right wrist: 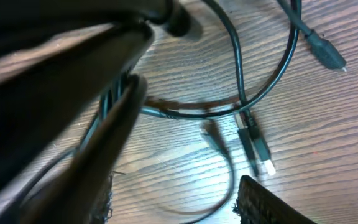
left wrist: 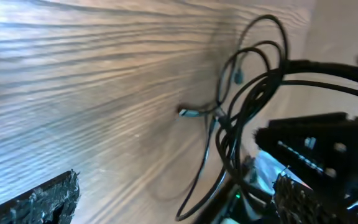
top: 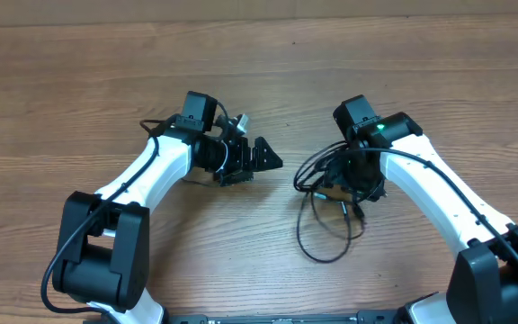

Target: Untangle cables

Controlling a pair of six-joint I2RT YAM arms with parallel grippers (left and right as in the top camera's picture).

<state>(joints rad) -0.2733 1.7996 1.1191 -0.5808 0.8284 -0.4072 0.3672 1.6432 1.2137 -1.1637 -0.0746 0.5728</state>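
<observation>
Next, the left gripper closes on the looped side of the tangle (top: 301, 176) that faces it, where several black cables bunch together.
A tangle of thin black cables (top: 324, 209) lies on the wooden table right of centre, with one loop trailing toward the front. My right gripper (top: 358, 186) hangs directly over the tangle's top. In the right wrist view its fingers (right wrist: 173, 208) are apart, with a cable loop (right wrist: 229, 180) on the wood between them, so it is open. Two plug ends (right wrist: 257, 149) lie close by. My left gripper (top: 259, 162) is open and empty, left of the tangle and apart from it. The left wrist view shows the cables (left wrist: 241, 93) ahead of its spread fingers (left wrist: 173, 202).
The wooden table (top: 241, 63) stretches around both arms. The right arm's black wrist (left wrist: 316, 149) fills the right side of the left wrist view, close behind the cables. Another plug (right wrist: 325, 51) lies at the right wrist view's upper right.
</observation>
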